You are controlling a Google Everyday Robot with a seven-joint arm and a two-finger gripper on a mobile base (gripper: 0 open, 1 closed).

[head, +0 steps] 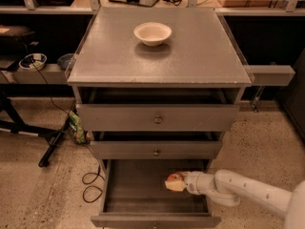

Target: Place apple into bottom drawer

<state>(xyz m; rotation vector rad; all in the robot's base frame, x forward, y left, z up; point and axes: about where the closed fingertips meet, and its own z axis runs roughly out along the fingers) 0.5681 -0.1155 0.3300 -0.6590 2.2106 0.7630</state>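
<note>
I need to let go of the apple on the dark inside of the bottom drawer (170,190), near the middle toward my arm.
The bottom drawer (143,206) of the grey-brown cabinet stands pulled out, its dark inside showing. My white arm reaches in from the lower right. The gripper (175,183) sits over the right part of the open drawer, shut on the apple (174,178), a small red and yellowish fruit held at the fingertips. The apple hangs just above the drawer floor. Both upper drawers (157,119) are slightly ajar.
A cream bowl (152,33) rests on the cabinet top (200,56). Black cables (90,180) and a dark stand leg (52,144) lie on the speckled floor to the left. Shelving with small dishes runs along the back left.
</note>
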